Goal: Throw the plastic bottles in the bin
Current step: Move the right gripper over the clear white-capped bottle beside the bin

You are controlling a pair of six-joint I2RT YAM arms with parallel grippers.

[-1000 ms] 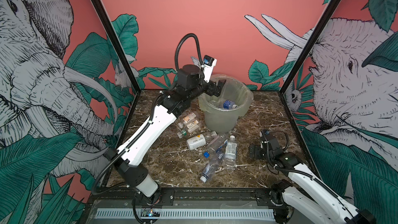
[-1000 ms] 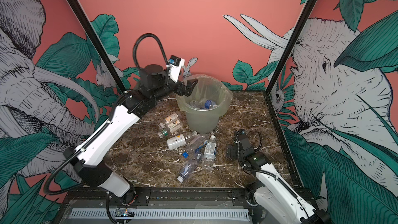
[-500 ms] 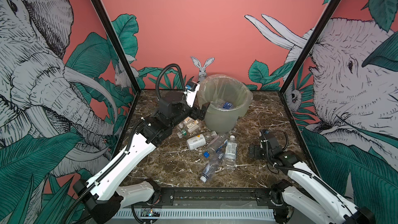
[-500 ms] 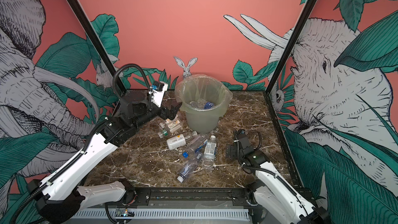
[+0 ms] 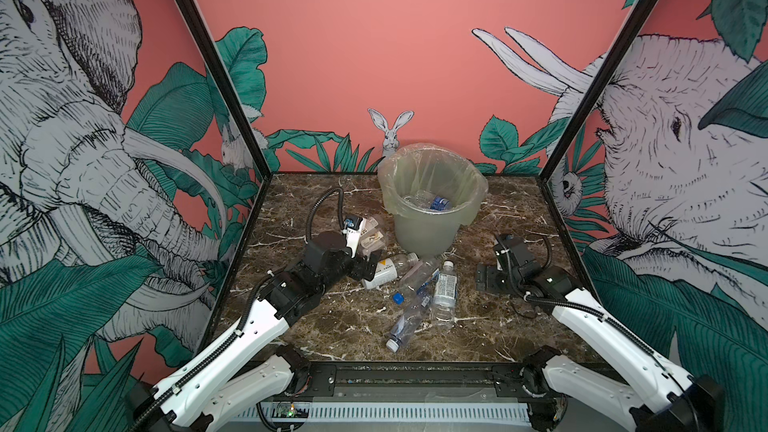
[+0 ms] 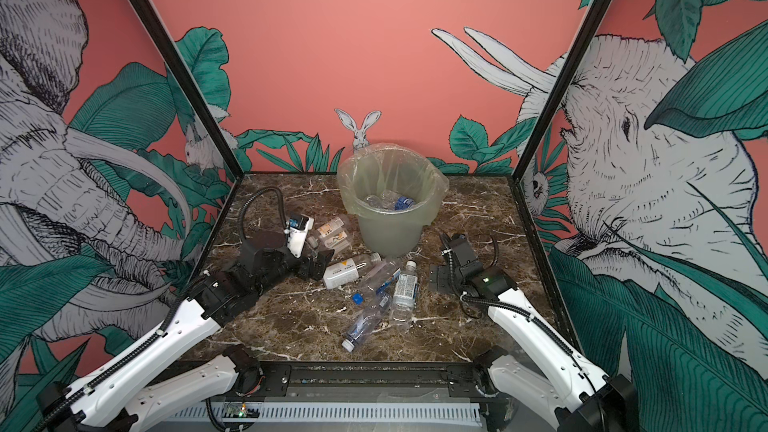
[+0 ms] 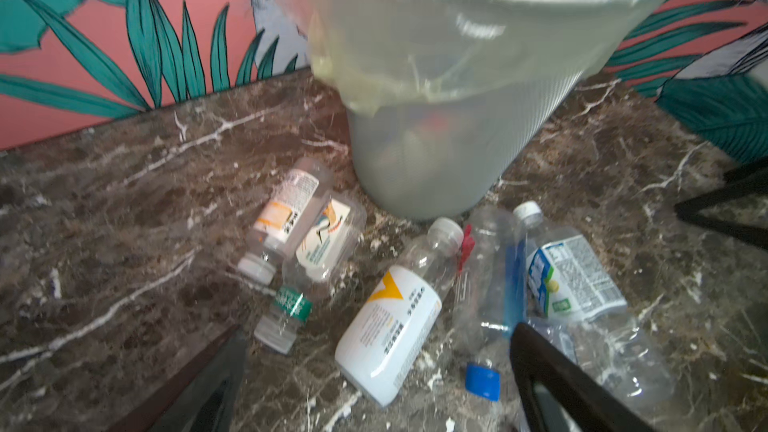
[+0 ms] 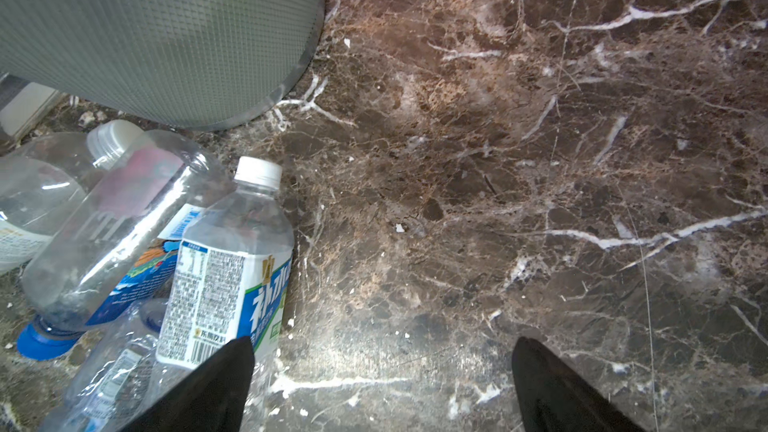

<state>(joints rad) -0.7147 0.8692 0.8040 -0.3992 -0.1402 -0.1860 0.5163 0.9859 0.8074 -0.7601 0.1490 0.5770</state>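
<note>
The white-capped bottle with the blue-and-white label is next, and my right gripper should move to it and close around the bottle's labelled middle [image 5: 444, 290] [image 8: 217, 304].
The bin [image 5: 424, 234] [image 6: 386, 238] stands at the back middle with plastic bottles [image 5: 432, 202] lying inside. Several more lie on the marble in front of it: a white-labelled one with a yellow mark [image 5: 386, 270] [image 7: 395, 317], a white-capped one with a blue-and-white label [image 5: 445, 288] [image 8: 228, 276], a clear blue-capped one [image 5: 415, 280] [image 8: 116, 234], and two orange-labelled ones [image 5: 372, 238] [image 7: 286, 214]. My left gripper [image 5: 365, 268] [image 7: 380, 332] hangs open low over the white-labelled bottle's base, holding nothing. My right gripper [image 5: 486, 280] [image 8: 382, 342] is open over bare marble, just right of the pile.
Another clear bottle [image 5: 405, 326] lies nearer the front edge, and a small green-banded one [image 7: 286, 313] lies by the left gripper. Black frame posts and printed walls enclose the marble table [image 5: 519, 326] on three sides. The bin's wall [image 8: 158, 35] looms close in the right wrist view.
My left arm has swung down and back from over the bin's rim to the table, left of the bottle pile, gripper still open. The right arm has moved slightly toward the back.
</note>
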